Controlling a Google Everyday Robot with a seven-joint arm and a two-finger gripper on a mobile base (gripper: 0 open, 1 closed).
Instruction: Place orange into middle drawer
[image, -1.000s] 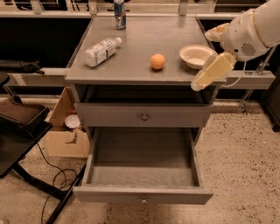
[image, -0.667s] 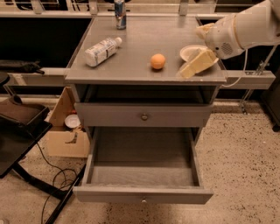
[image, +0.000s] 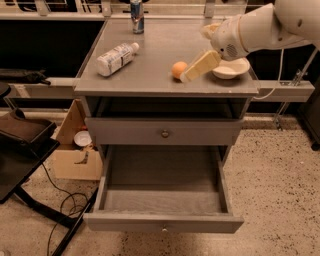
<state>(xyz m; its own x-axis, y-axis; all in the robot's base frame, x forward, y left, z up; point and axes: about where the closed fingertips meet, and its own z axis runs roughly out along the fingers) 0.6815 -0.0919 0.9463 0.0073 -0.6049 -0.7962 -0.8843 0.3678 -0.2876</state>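
My gripper next needs to move across to the orange near the cream bowl and then close around the orange's sides (image: 180, 70).
The orange (image: 178, 69) sits on the grey cabinet top (image: 150, 80), right of centre. My gripper (image: 188, 75) reaches down from the upper right on a white arm (image: 260, 27); its cream tip is right beside the orange on its right side, at or near touching. The middle drawer (image: 162, 222) is pulled wide open below, its grey inside bare, with its small knob on the front edge. The knobbed grey front above it (image: 164, 133) is closed.
A cream bowl (image: 231, 69) sits right of the gripper. A plastic bottle (image: 116, 58) lies on the left of the top and a can (image: 136, 10) stands at the back. A cardboard box (image: 75, 152), a black chair (image: 20, 145) and cables are on the floor at left.
The gripper has swung left from beyond the cabinet's right edge, across the bowl, to beside the orange. The orange and the drawer have not moved.
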